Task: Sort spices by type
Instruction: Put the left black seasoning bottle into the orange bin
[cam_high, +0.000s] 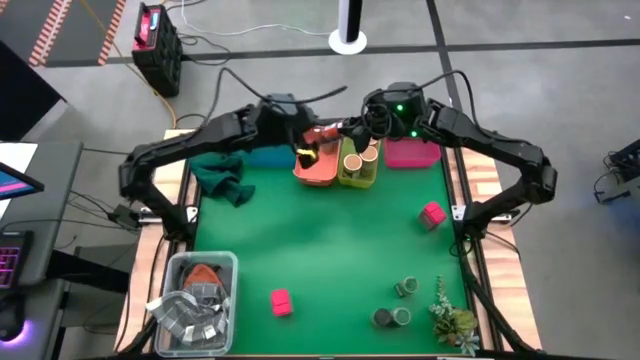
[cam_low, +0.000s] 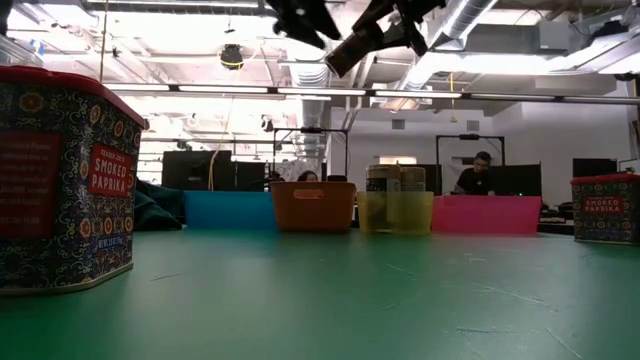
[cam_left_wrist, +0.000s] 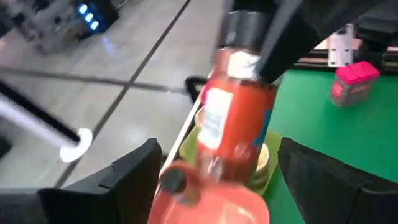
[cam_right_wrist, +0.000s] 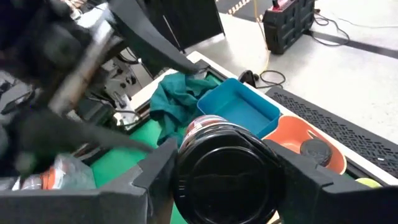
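Observation:
My right gripper is to put the red spice jar down mid-floor in the orange tray (cam_high: 317, 164) beside the other dark-lidded jar.
A red spice jar (cam_left_wrist: 239, 118) with a dark lid hangs high above the orange tray (cam_high: 318, 170) at the table's far edge. My right gripper (cam_high: 340, 130) is shut on it. My left gripper (cam_left_wrist: 224, 186) stands open just beside it, its fingers apart on either side of the jar's lower end and clear of it. The orange tray holds another dark-lidded jar (cam_left_wrist: 174, 180). Tan-topped cylinders stand in the yellow-green tray (cam_high: 358, 168). Two pink boxes (cam_high: 432, 215) (cam_high: 281, 301) and green-topped jars (cam_high: 398, 303) stand on the green mat. My right gripper pinches the jar's lid end (cam_right_wrist: 224, 177) between its two fingers (cam_right_wrist: 155, 174), the round lid facing back toward the wrist. One finger (cam_left_wrist: 280, 43) crosses the jar just below the lid. The jar is lifted clear, tilted, its red body pointing down toward the orange tray.
A blue tray (cam_high: 265, 155) and a pink tray (cam_high: 412, 152) flank the row at the far edge. A teal cloth (cam_high: 222, 178) lies at the far left, a clear tub (cam_high: 195, 300) at the near left, and a plant sprig (cam_high: 450, 315) at the near right.

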